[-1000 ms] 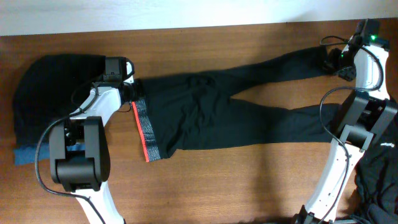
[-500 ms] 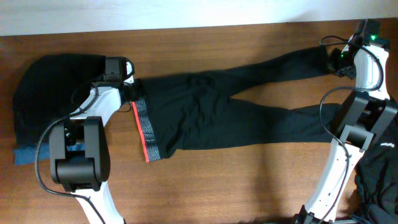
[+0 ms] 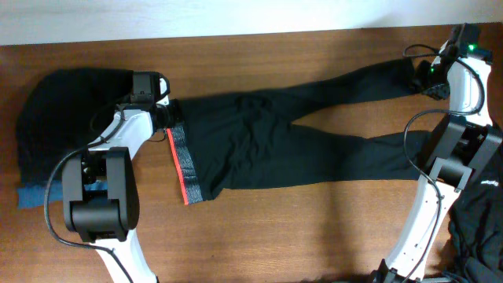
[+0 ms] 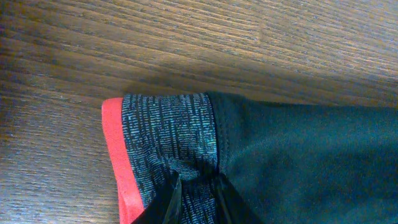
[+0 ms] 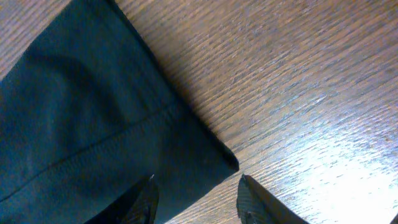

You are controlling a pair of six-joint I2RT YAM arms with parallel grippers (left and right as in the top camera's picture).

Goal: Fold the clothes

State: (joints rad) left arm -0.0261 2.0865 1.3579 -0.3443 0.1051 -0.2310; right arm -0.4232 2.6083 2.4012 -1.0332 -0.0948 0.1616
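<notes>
My right gripper has one finger over wood and the other over cloth at the cuff's corner. It should lower and close there next, to pinch the corner and pull the far leg [image 3: 399, 79] taut.
Long black leggings [image 3: 259, 141] lie flat across the wooden table, legs spread to the right. Their grey-speckled waistband [image 3: 182, 161] with a coral-red edge is on the left. My left gripper [image 3: 167, 118] is at the waistband's far corner, shut on the speckled band [image 4: 168, 134], with the fabric puckered between its fingertips [image 4: 198, 186]. My right gripper [image 3: 423, 79] hovers at the cuff of the far leg [image 5: 93, 124]. It is open, one fingertip over the black cuff and the other over bare wood [image 5: 198, 186], holding nothing.
A heap of plain black clothes [image 3: 67, 118] sits at the far left, with a blue cloth [image 3: 31, 196] showing under it. Another black garment [image 3: 479, 228] lies at the lower right beside the right arm's base. The table's far edge meets a white wall.
My right gripper has shifted very slightly at the leg's cuff. The left gripper and the leggings have not moved.
</notes>
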